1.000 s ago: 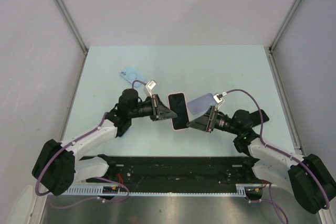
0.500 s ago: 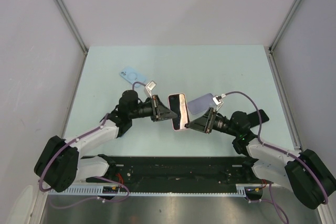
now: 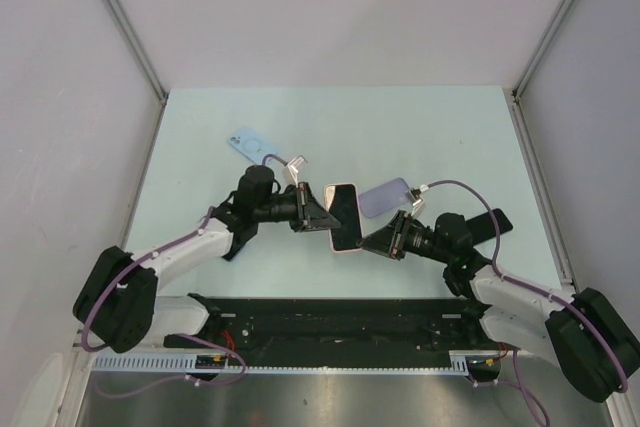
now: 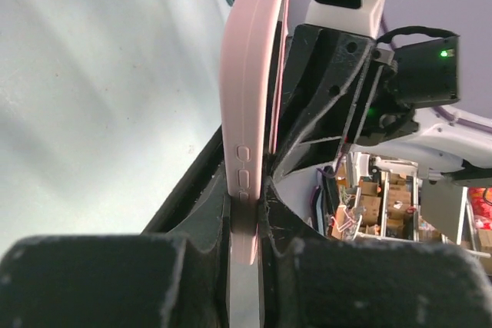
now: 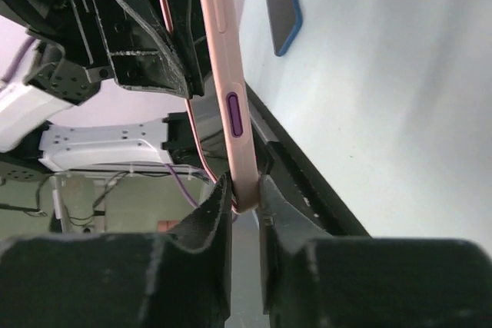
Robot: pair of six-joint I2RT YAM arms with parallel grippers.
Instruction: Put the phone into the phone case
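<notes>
I should let go of the pink phone case with my left gripper on the pale table (image 3: 334,246) between my arms, close to the table's front edge.
A pink phone case (image 3: 345,217) with the dark-screened phone (image 3: 344,205) in its frame hangs above the table between my two arms. In the top view my left gripper (image 3: 322,215) is shut on its left edge and my right gripper (image 3: 368,239) is opening at its lower right edge. The left wrist view shows the pink case (image 4: 250,74) edge-on, clamped between both pads (image 4: 280,213). The right wrist view shows the case (image 5: 227,74) with a purple button, its corner between the pads of the right gripper (image 5: 246,193). How fully the phone sits in the case cannot be told.
A lavender case (image 3: 385,197) lies on the table just behind the held phone. A light blue case (image 3: 248,140) lies at the back left, and a black flat item (image 3: 495,222) lies beside the right arm. Grey walls enclose the pale table (image 3: 330,122).
My right gripper has begun to open at the pink case's lower right edge. The phone and case have shifted slightly right and tilted, and the left arm has moved with them.
</notes>
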